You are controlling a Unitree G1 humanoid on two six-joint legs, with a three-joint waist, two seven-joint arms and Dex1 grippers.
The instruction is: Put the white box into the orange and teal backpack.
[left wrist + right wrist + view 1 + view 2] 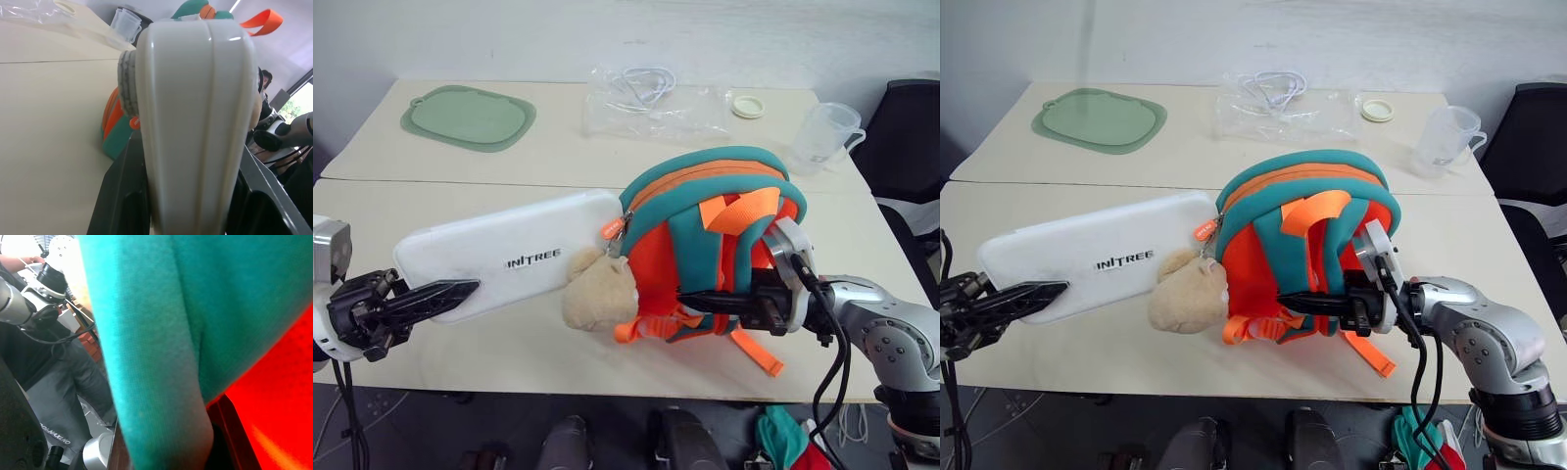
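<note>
My left gripper needs to let go of the white box deep inside the orange and teal backpack [740, 220], past its zip opening.
The white box [509, 255] is held on edge well above the table, its dark lettering facing me. My left gripper [460, 291] is shut on its near left end; in the left wrist view the box [195, 122] rises between the black fingers [122, 196]. Its far end meets the zip opening of the orange and teal backpack [705, 245], and how far it reaches inside is hidden. The backpack stands upright with a tan plush toy [597, 294] at its left side. My right gripper [690, 297] is shut on a teal strap [146, 333] at the backpack's near side.
At the back of the table lie a green mat [470, 117], a clear plastic bag with cables [646, 103], a round lid [748, 105] and a clear measuring jug [822, 137]. A black chair [906, 127] stands at the right edge.
</note>
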